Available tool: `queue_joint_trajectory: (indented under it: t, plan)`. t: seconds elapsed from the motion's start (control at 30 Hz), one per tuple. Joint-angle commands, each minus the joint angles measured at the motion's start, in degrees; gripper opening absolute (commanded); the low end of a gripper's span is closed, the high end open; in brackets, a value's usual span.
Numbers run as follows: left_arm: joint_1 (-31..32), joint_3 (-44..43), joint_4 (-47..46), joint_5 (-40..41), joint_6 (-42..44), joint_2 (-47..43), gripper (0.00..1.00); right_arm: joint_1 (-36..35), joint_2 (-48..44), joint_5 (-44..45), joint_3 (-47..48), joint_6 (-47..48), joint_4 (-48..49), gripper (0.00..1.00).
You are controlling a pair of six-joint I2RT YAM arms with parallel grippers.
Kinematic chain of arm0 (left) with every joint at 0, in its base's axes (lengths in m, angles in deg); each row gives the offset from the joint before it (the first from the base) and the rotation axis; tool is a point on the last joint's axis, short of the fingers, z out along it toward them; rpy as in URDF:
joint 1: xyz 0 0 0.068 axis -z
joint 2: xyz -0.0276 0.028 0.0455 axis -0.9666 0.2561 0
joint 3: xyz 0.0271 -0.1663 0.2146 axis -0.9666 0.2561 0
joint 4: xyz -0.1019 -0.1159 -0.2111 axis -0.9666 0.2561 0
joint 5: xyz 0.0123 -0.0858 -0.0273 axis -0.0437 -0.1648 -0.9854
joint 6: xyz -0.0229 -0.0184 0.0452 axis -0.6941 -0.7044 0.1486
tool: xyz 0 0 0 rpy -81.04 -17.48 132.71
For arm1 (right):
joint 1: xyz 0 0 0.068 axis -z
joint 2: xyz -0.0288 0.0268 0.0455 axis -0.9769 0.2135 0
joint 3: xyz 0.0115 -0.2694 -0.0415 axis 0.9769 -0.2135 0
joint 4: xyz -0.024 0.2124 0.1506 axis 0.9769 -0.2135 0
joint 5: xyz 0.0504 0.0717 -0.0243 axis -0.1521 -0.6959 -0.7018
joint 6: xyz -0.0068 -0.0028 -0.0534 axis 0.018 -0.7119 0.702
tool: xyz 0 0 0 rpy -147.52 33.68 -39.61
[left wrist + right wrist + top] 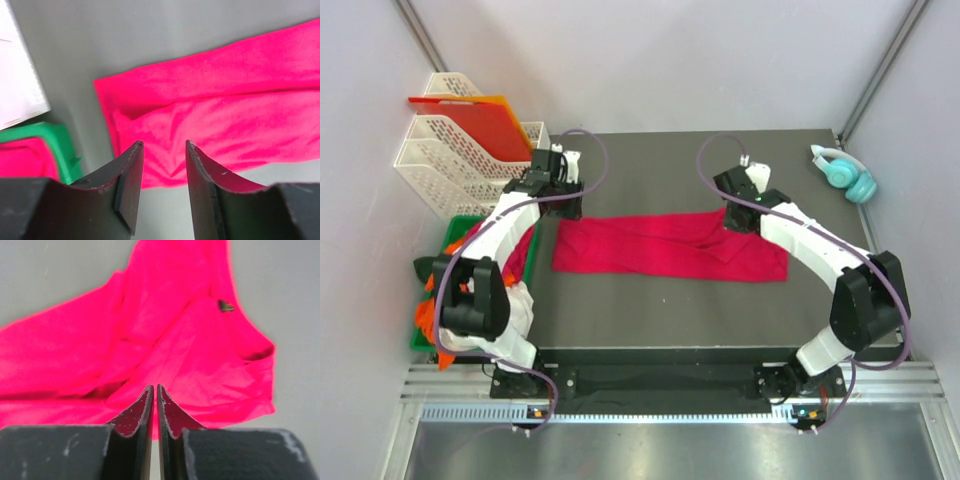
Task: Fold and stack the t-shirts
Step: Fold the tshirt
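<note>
The t-shirt's top layer dips short of the t-shirt's far edge, so next I open my right gripper, pinch the top layer's edge [136, 382] and pull it farther over.
A crimson-red t-shirt [665, 245] lies on the dark table, folded lengthwise into a long band. My left gripper [565, 198] hovers over the band's left end, jaws open and empty. In the left wrist view the shirt [225, 110] lies below and beyond the gripper [164, 145]. My right gripper [738, 215] is over the shirt's far right part, jaws shut with nothing between them. The right wrist view shows the gripper [155, 387] above the rumpled cloth [175, 340] and a small neck label [226, 305]. Other shirts, orange [425, 318], white [523, 300] and pinkish-red [527, 250], are heaped at the left.
A green bin [462, 222] holds the heap at the table's left edge; it also shows in the left wrist view [59, 145]. White mesh trays [445, 165] with a red-orange plastic sheet [470, 120] stand at the back left. Teal headphones [845, 172] lie at the back right.
</note>
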Motion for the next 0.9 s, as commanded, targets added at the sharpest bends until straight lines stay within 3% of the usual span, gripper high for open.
queue_joint_trajectory:
  t: [0.0, 0.3, 0.37, 0.4, 0.53, 0.87]
  plan:
    - [0.06, 0.58, -2.35, -2.17, -3.47, 5.47, 0.43, -3.84, 1.21, 0.55, -2.96, 2.74, 1.52, 0.06]
    - [0.06, 3.92, -3.76, -0.77, -1.72, 8.73, 0.41, -7.80, 0.32, -0.77, -10.35, 1.59, 5.83, 0.01]
    - [0.06, 4.01, -3.67, -0.24, -1.72, 9.44, 0.41, -8.67, 0.85, 0.28, -10.63, 0.98, 6.09, 0.12]
    - [0.06, 4.10, -3.59, -0.15, -1.63, 9.61, 0.41, -9.03, 0.94, 1.07, -11.06, 1.07, 6.18, 0.27]
    - [0.06, 4.98, -3.85, 0.20, -1.55, 9.53, 0.41, -10.79, 1.11, 2.31, -12.47, 1.24, 9.51, 0.46]
    - [0.15, 6.38, -3.94, 0.91, -1.19, 9.35, 0.42, -11.32, 6.21, 2.57, -14.05, -0.78, 13.21, 0.46]
